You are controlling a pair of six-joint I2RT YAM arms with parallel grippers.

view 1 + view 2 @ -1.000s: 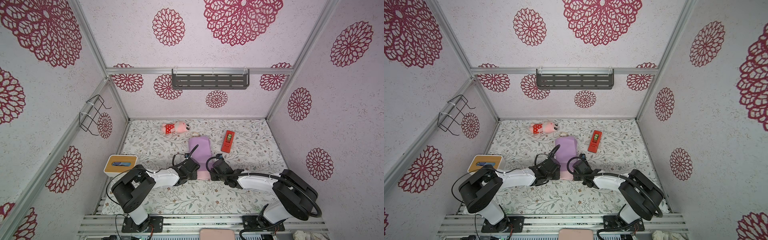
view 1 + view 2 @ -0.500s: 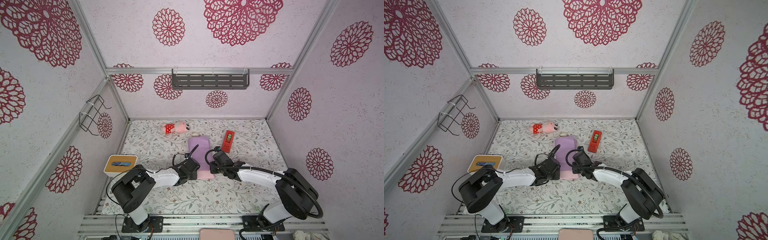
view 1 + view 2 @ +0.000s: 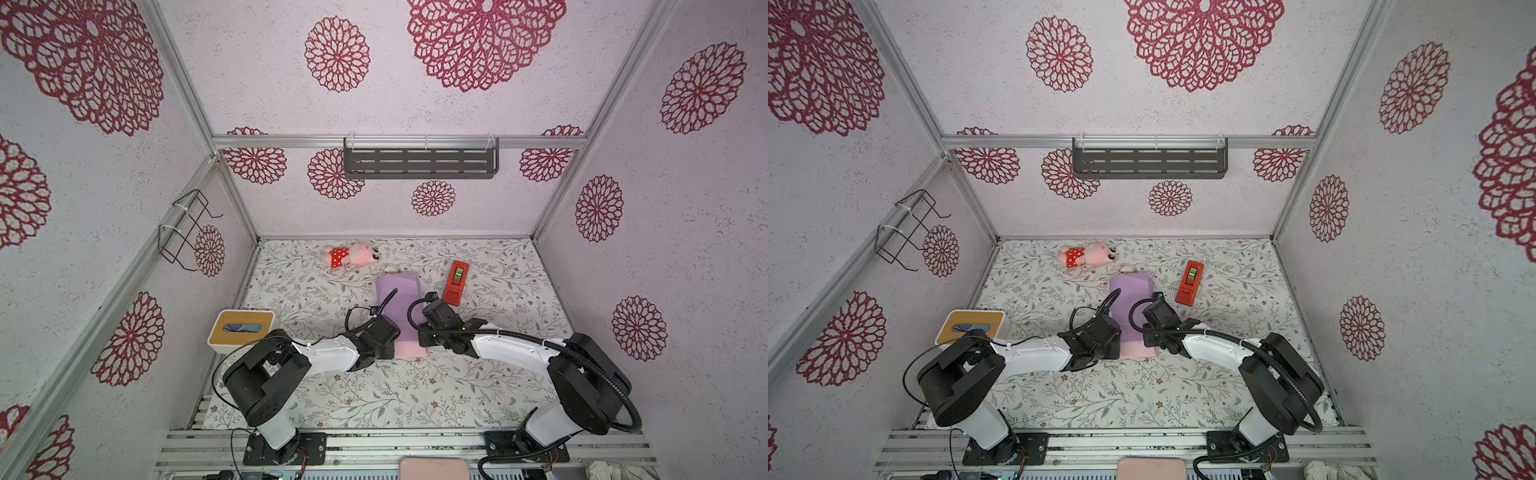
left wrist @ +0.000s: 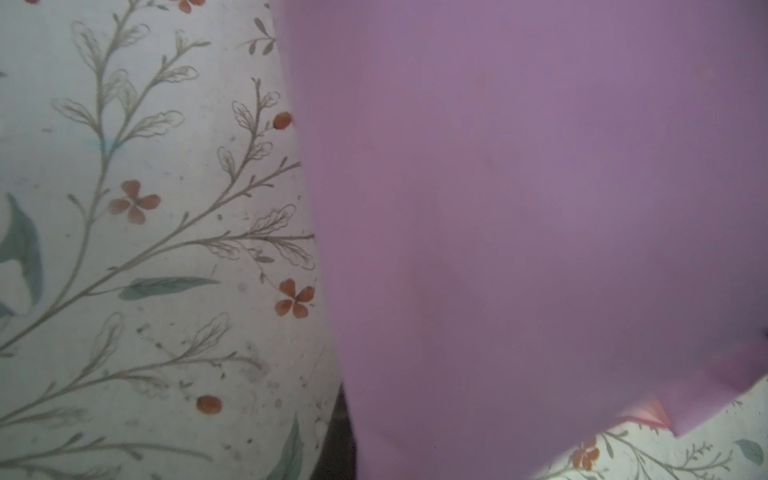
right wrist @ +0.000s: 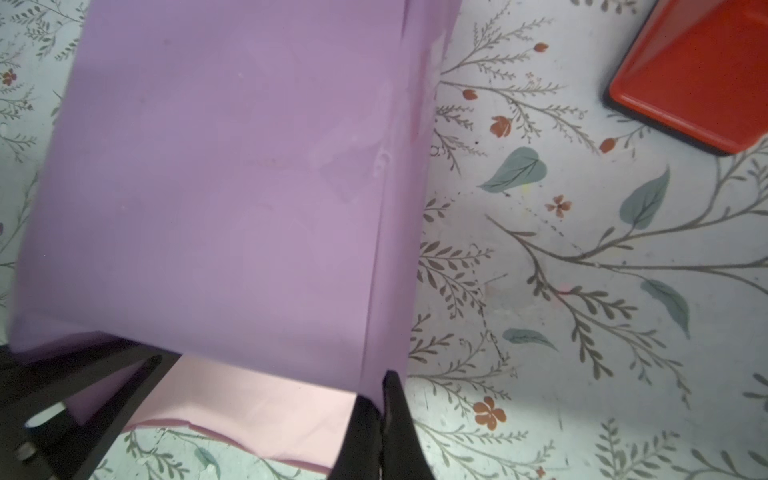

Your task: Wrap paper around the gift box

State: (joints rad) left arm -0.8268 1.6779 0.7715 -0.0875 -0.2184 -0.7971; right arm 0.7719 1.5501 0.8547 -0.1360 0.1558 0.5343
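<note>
I should open my left gripper because its fingers are too deep under the lilac paper, then back it out and pinch the near corner (image 4: 364, 452) opposite my right gripper.
The paper (image 3: 397, 297) (image 3: 1130, 297) lies folded over mid-table, lilac face up, with a pale pink strip (image 3: 410, 351) showing at its near end. The gift box is hidden under it. My left gripper (image 3: 390, 347) (image 3: 1115, 345) is at the paper's left near edge; in the left wrist view the lilac paper (image 4: 519, 208) covers its jaws, leaving only a dark sliver of a finger (image 4: 338, 440). My right gripper (image 3: 420, 337) (image 5: 380, 388) is shut on the paper's (image 5: 228, 187) right near corner. The left gripper's black fingers (image 5: 104, 382) show under the opposite edge.
A red tape dispenser (image 3: 456, 282) (image 5: 698, 70) lies just right of the paper. A pink plush toy (image 3: 353, 254) lies at the back, and a tissue box (image 3: 241, 330) stands at the left edge. A grey shelf (image 3: 419, 163) and a wire rack (image 3: 183, 230) hang on the walls.
My right gripper has moved a little toward the back along the paper's right edge and closed on it. The left arm has not moved.
</note>
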